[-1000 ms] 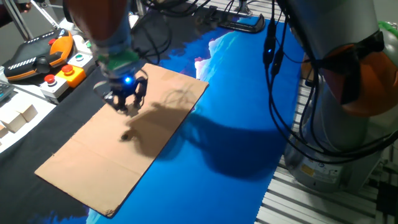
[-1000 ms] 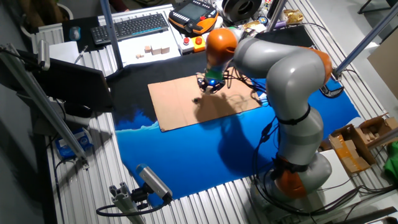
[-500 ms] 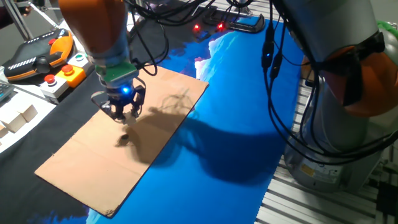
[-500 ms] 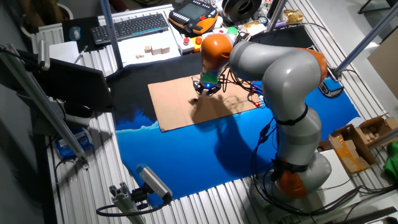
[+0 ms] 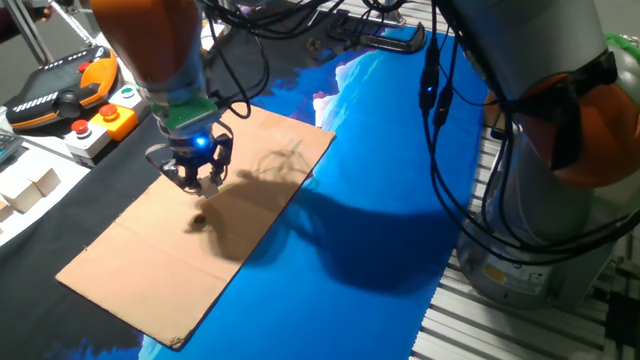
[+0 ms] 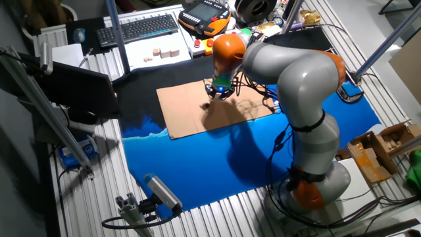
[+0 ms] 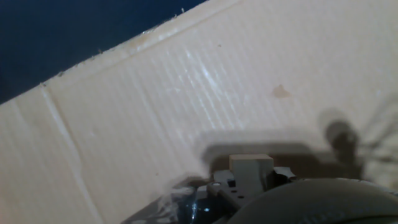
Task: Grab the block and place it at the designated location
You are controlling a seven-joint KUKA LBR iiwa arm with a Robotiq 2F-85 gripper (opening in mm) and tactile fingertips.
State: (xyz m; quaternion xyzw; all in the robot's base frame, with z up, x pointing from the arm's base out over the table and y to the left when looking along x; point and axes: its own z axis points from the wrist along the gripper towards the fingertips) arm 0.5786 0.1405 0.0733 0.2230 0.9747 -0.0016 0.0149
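Note:
My gripper needs to release the pale beige block on the brown cardboard sheet, at the small dark spot [image 5: 200,218].
My gripper [image 5: 197,180] hangs low over the brown cardboard sheet [image 5: 150,260], at its far left part. In the hand view a tiny pale beige block [image 7: 251,168] sits between the fingers at the bottom edge, so the gripper is shut on it. A small dark round spot [image 5: 197,222], the designated location, lies on the cardboard just in front of the gripper. The gripper also shows in the other fixed view [image 6: 218,92], with the spot [image 6: 206,106] beside it. A dark grey round patch [image 7: 339,132] shows in the hand view, right of the block.
Larger whitish cubes [image 5: 30,188] stand left of the cardboard beside the black mat. An orange pendant [image 5: 60,95] and a button box [image 5: 100,120] lie at the far left. Blue cloth [image 5: 380,200] covers the table to the right. Cables hang near the arm.
The gripper has shifted a little left and toward the near side over the cardboard since one second ago. It has barely moved in the last half second and still holds the block.

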